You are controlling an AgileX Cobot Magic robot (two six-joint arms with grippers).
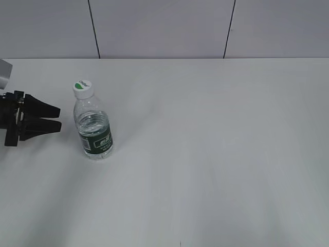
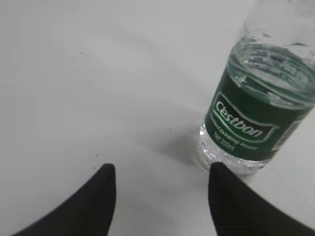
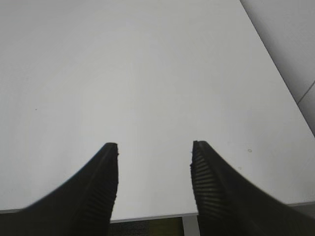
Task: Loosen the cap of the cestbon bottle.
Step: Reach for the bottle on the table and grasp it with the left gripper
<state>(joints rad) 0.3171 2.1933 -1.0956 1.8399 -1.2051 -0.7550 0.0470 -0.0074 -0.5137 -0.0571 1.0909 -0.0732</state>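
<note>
My left gripper is due at the cestbon bottle next. It should close around its dark green label (image 1: 97, 141) (image 2: 244, 119) there, because that steadies the bottle for loosening the cap.
The cestbon bottle (image 1: 94, 128) stands upright on the white table at the left, clear with a dark green label. Its white cap (image 1: 82, 88) with a green mark sits on top. My left gripper (image 1: 57, 118) is open and empty, just left of the bottle at label height, fingers pointing toward it. In the left wrist view the bottle's lower body (image 2: 256, 118) is ahead and to the right of the open fingers (image 2: 160, 169); the cap is out of that view. My right gripper (image 3: 153, 146) is open and empty over bare table; it does not show in the exterior view.
The white table (image 1: 216, 154) stretches to the right and front of the bottle. A grey panelled wall (image 1: 164, 25) runs along the far edge. The right wrist view shows the table's edge (image 3: 147, 215) just under the fingers and a wall at right.
</note>
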